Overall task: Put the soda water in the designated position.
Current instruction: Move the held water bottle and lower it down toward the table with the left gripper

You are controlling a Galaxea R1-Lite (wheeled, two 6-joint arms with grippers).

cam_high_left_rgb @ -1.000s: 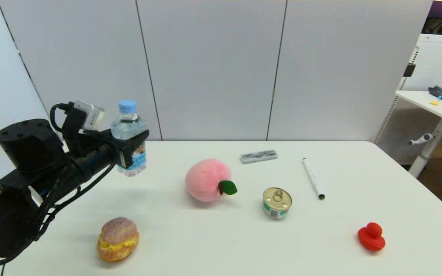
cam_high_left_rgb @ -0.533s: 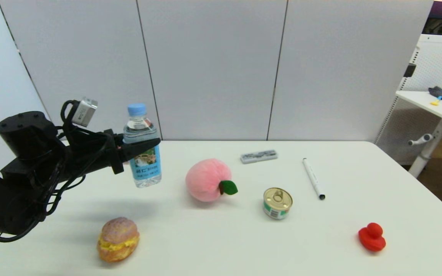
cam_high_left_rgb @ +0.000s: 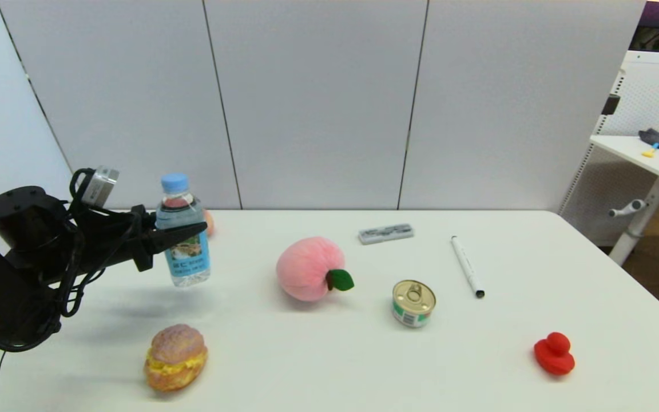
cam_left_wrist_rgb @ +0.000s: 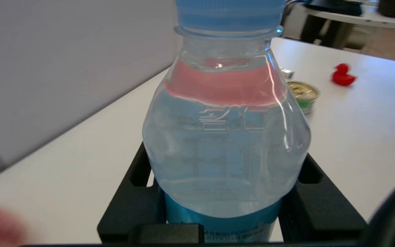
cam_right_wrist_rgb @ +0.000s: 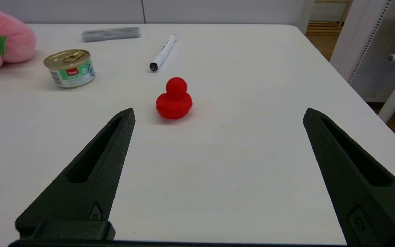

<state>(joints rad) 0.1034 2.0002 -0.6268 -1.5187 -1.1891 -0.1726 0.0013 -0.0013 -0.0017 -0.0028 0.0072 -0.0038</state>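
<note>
Next, I let go of the soda water with my left gripper on the white table [cam_high_left_rgb: 199, 313] just behind the cream-filled bun.
The soda water [cam_high_left_rgb: 184, 258], a clear bottle with a light-blue cap and blue label, hangs upright above the left part of the white table [cam_high_left_rgb: 329, 372]. My left gripper [cam_high_left_rgb: 195, 232] is shut on it just above the label. In the left wrist view the soda water [cam_left_wrist_rgb: 225, 137] fills the picture, with a black finger [cam_left_wrist_rgb: 132, 206] pressed against each side. My right gripper [cam_right_wrist_rgb: 218, 113] is open and holds nothing, low over the table's right front, in front of a red duck [cam_right_wrist_rgb: 174, 99]. It does not show in the head view.
A cream-filled bun [cam_high_left_rgb: 176, 356] lies in front of the bottle and a pink plush peach [cam_high_left_rgb: 309, 269] to its right. Farther right are a gold-topped tin can [cam_high_left_rgb: 413, 302], a grey case [cam_high_left_rgb: 385, 233], a white marker [cam_high_left_rgb: 467, 266] and the red duck [cam_high_left_rgb: 554, 353].
The left arm first swung the bottle right, then brought it back left and lower. The other things on the table have not moved.
</note>
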